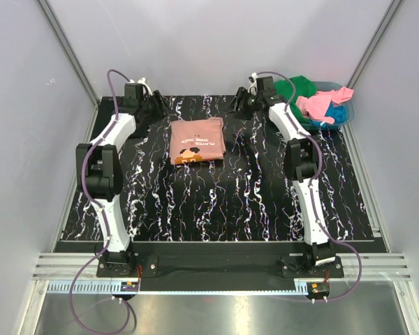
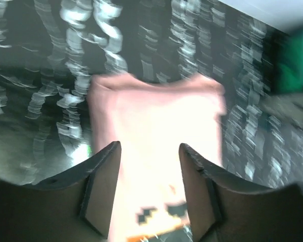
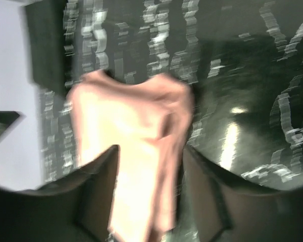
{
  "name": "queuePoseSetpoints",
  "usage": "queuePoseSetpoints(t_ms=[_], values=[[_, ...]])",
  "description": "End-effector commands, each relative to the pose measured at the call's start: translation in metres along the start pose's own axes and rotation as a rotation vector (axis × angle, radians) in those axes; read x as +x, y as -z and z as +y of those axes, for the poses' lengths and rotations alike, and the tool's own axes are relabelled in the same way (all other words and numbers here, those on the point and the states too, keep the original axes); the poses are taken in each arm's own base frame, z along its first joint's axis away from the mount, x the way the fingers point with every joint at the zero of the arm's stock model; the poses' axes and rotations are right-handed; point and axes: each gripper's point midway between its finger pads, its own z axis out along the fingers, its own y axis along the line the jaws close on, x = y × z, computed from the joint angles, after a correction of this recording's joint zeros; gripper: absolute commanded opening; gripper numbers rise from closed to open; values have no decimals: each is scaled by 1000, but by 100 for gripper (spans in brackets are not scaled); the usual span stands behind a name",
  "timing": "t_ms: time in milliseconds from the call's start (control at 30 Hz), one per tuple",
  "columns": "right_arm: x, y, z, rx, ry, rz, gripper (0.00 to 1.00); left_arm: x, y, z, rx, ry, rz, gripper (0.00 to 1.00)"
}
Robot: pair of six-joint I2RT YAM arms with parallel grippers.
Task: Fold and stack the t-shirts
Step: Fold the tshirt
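Observation:
I see the folded pink t-shirt lying too far toward the back of the table, so I need to use my right gripper to take its right side (image 1: pixel 222 145) and pull it closer.
A dusty salmon-pink t-shirt (image 1: pixel 197 141) lies folded into a small rectangle on the black marbled table, print side up, toward the back middle. My left gripper (image 1: pixel 156 107) hovers off its far left corner and my right gripper (image 1: pixel 241 105) off its far right corner. In the blurred left wrist view the pink t-shirt (image 2: pixel 156 126) lies beyond the left gripper (image 2: pixel 150 151), whose jaws stand apart with nothing between them. In the right wrist view the same t-shirt (image 3: pixel 131 126) lies beyond the right gripper (image 3: pixel 150 154), also open and holding nothing.
A teal basket (image 1: pixel 350 112) stands at the back right corner holding green (image 1: pixel 297 87), bright pink (image 1: pixel 321 103) and blue (image 1: pixel 337 114) t-shirts. The green cloth (image 2: pixel 295 65) shows at the right edge of the left wrist view. Grey walls close in the table's sides and back.

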Motion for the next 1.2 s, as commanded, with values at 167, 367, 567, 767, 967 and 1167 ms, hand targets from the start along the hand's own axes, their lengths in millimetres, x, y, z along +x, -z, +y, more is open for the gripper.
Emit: queuePoseSetpoints(t_ms=[167,367,567,767,967,1167], values=[[47,33,107,-225,21,124,35,64,11,-44,318,91,143,45],[91,33,110,-326,-154,232,2,92,18,-61,408,116,179,42],[140,19,73,-298,-217,345,0,117,-2,-42,388,215,226,40],[163,14,39,-209,-212,361,0,136,-9,-23,323,222,266,40],[142,25,55,-187,-134,349,0,111,21,-37,293,94,237,48],[130,48,62,-78,-99,349,16,89,59,-33,206,-26,219,58]])
